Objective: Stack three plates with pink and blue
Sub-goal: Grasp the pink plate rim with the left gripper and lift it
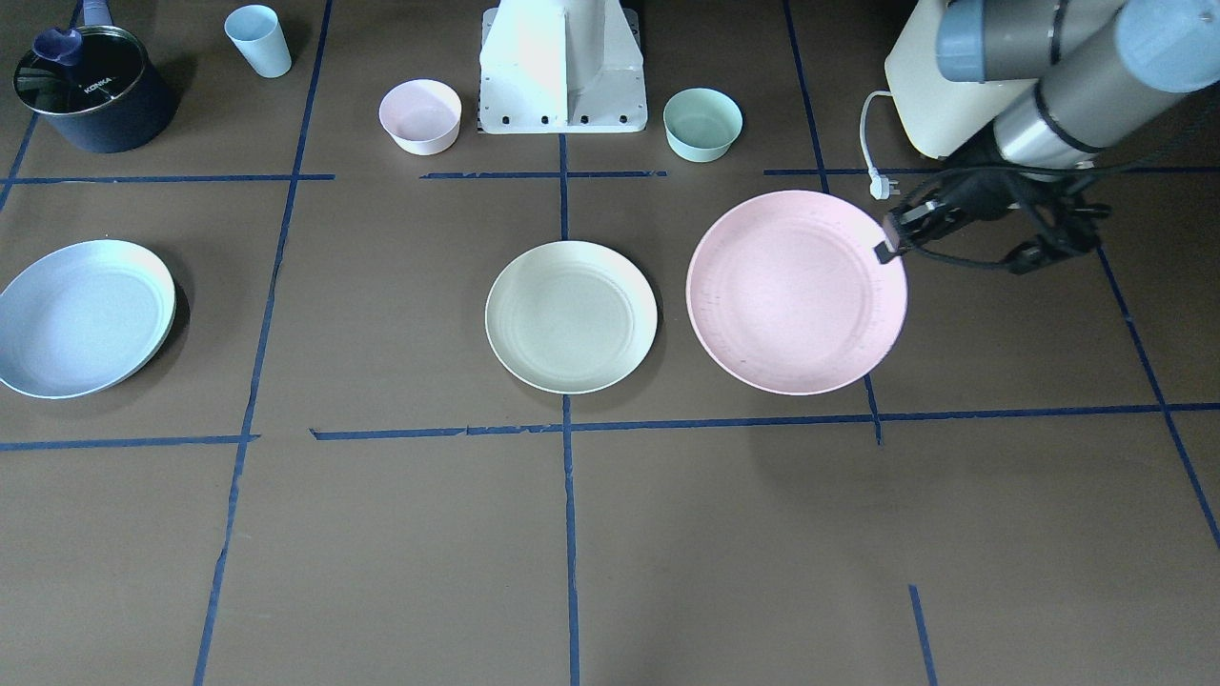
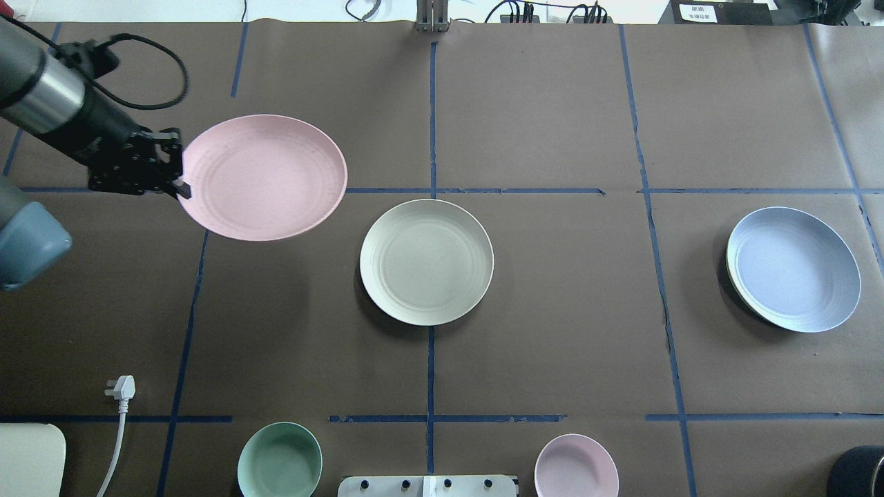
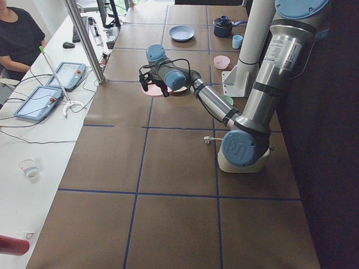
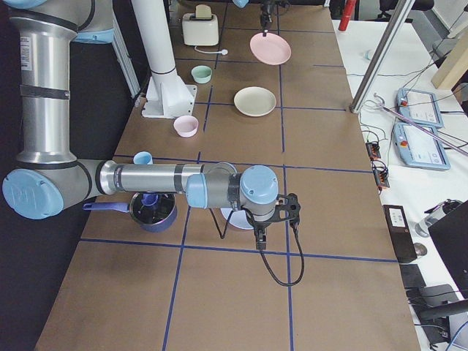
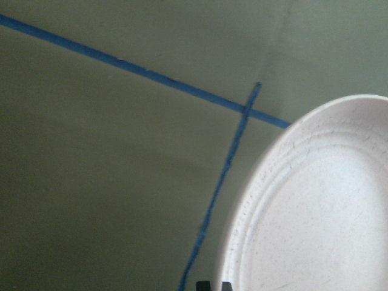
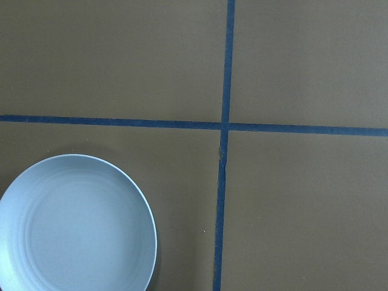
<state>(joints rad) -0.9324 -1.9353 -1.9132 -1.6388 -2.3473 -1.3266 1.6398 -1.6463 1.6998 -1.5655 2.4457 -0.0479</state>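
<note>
Next, my right gripper will go to the light blue plate's outer rim [image 1: 4, 311] [image 6: 156, 235], on the side away from the cream plate, and close there.
My left gripper [image 2: 178, 183] is shut on the near-left rim of the pale pink plate [image 2: 266, 176] and holds it level above the table; the plate also shows in the front view [image 1: 796, 291] and fills the lower right of the left wrist view [image 5: 315, 206]. The cream plate [image 2: 427, 261] lies flat at the table's middle, just right of the pink one. The light blue plate [image 2: 793, 269] lies at the far right and also shows in the right wrist view [image 6: 76, 224]. My right gripper [image 4: 260, 240] hangs off to the side of the blue plate; I cannot tell whether it is open or shut.
A small pink bowl [image 2: 577, 466] and a mint-green bowl [image 2: 280, 461] stand either side of the robot base [image 1: 562, 67]. A dark pot [image 1: 93, 88] and a blue cup [image 1: 258, 40] stand on the robot's right. A white plug [image 2: 121, 388] and a toaster [image 1: 929, 95] are on its left.
</note>
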